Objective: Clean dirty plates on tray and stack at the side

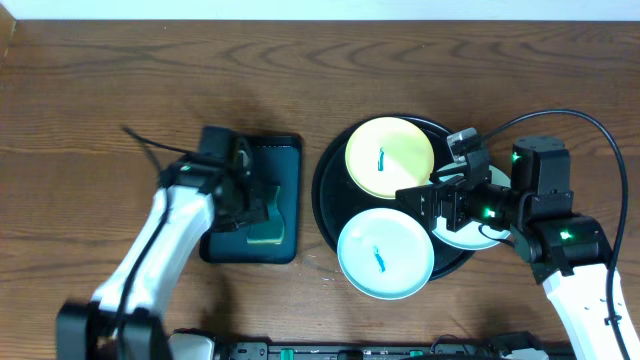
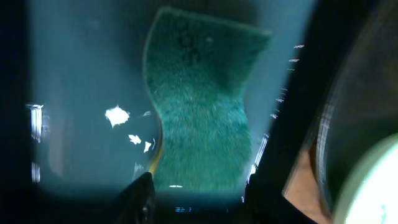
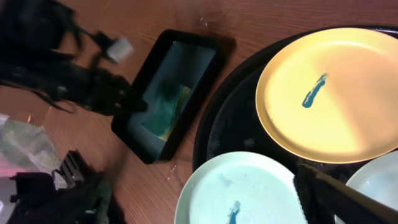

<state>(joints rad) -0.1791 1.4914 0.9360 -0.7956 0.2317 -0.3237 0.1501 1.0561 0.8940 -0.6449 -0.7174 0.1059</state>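
Observation:
My left fingers reach only the green sponge's near end, so next I move further in and pinch the sponge nearer its middle (image 2: 200, 127).
The round black tray (image 1: 330, 190) holds three plates. The pale yellow plate (image 1: 390, 157) lies at the back with a blue scribble, and it shows in the right wrist view (image 3: 348, 106). A mint-white plate (image 1: 385, 253) with a blue scribble lies at the front, also in the right wrist view (image 3: 249, 193). The second mint-white plate (image 1: 470, 232) lies at the right, partly hidden under my right gripper (image 1: 437, 205), which hovers open over the tray. Both fingers show. My left gripper (image 2: 199, 196) is about half open and closing above the near end of a green sponge (image 2: 199, 118).
The sponge (image 1: 266, 228) lies in a rectangular dark-teal tray (image 1: 285, 150) left of the black tray. Bare wood-grain tabletop (image 1: 120, 70) surrounds both. Black equipment and cables (image 3: 56, 68) lie at the left in the right wrist view.

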